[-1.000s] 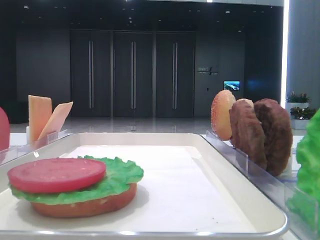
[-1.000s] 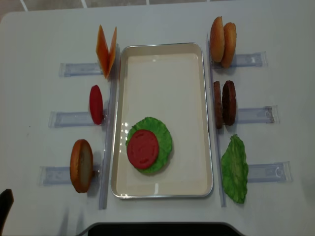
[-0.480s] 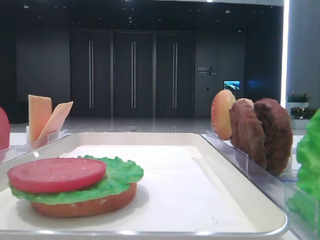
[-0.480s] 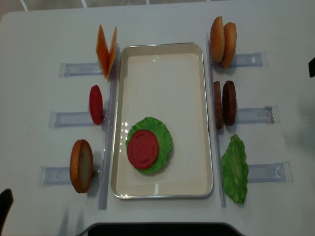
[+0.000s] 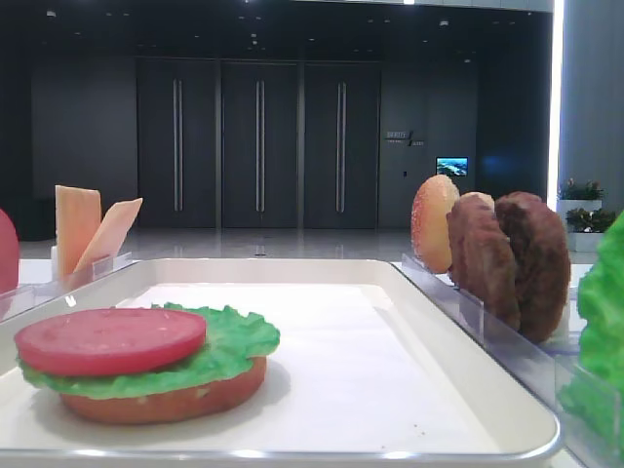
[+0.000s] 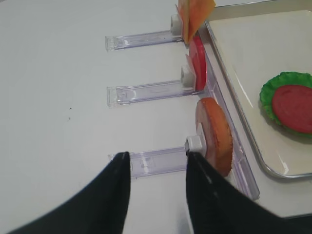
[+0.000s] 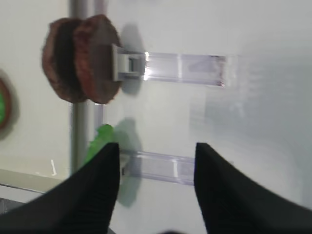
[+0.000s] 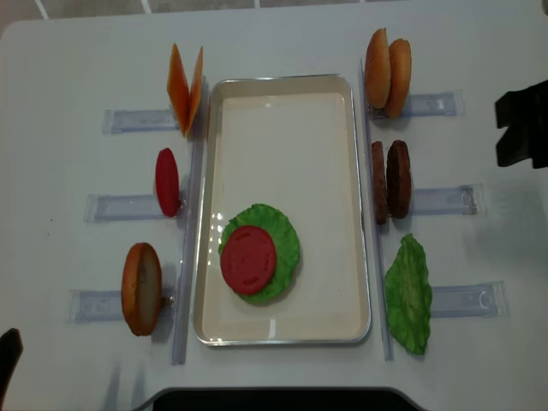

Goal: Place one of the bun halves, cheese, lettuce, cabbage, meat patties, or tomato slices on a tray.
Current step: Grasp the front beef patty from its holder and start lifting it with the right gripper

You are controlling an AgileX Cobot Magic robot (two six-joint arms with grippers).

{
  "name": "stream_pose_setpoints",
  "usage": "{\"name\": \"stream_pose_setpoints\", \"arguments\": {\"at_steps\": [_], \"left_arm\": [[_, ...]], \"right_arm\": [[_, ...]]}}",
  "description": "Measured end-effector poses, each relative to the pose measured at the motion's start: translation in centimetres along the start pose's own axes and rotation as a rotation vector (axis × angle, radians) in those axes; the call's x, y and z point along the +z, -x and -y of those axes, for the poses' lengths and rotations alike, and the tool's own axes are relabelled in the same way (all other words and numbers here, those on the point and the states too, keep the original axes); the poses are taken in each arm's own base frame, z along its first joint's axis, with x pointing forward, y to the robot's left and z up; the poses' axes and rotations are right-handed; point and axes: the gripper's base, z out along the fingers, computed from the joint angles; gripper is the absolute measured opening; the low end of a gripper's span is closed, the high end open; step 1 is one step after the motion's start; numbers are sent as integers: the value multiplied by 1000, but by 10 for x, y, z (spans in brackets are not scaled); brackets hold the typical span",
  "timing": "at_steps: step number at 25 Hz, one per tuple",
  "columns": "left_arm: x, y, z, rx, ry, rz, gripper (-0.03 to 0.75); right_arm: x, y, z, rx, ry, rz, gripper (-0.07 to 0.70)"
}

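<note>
The meat patty nearest the off-white tray is next for my right gripper, which should go to it and close on that patty's top edge (image 8: 378, 175) (image 7: 54, 58).
The off-white tray (image 8: 282, 86) holds a stack: a bun half (image 5: 166, 402), lettuce (image 8: 287, 244) and a tomato slice (image 8: 248, 259) on top. Two meat patties (image 8: 390, 180) stand on edge in a rack right of the tray, and show in the right wrist view (image 7: 80, 58). My right gripper (image 8: 503, 128) hovers open at the table's right edge, right of the patties, its jaws (image 7: 156, 156) empty. My left gripper (image 6: 157, 161) is open and empty over the rack beside a bun half (image 6: 214, 134).
Clear racks flank the tray. On the left stand cheese slices (image 8: 186, 88), a tomato slice (image 8: 167, 181) and a bun half (image 8: 141, 288). On the right stand two bun halves (image 8: 387, 73) and a loose lettuce leaf (image 8: 409, 295).
My right gripper has come into the overhead view from the right edge, moving left toward the patties' rack. The food and the left gripper have not moved.
</note>
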Motion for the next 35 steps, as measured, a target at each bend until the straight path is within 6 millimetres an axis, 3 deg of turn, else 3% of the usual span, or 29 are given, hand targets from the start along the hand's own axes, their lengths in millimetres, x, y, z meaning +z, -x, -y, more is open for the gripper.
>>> {"name": "stream_pose_setpoints", "arguments": {"at_steps": [5,9,16,29,35], "left_arm": [[0,0,0,0,0,0,293],[0,0,0,0,0,0,293],[0,0,0,0,0,0,286],[0,0,0,0,0,0,286],[0,0,0,0,0,0,286]], "right_arm": [[21,13,-56,-67,47,14,350],[42,22,-81,-82,27,-26,350],[74,31,-83,-59,-5,-74,353],[112,40,-84,-22,-4,-112,396],[120,43,-86,-7,10,-116,396]]}}
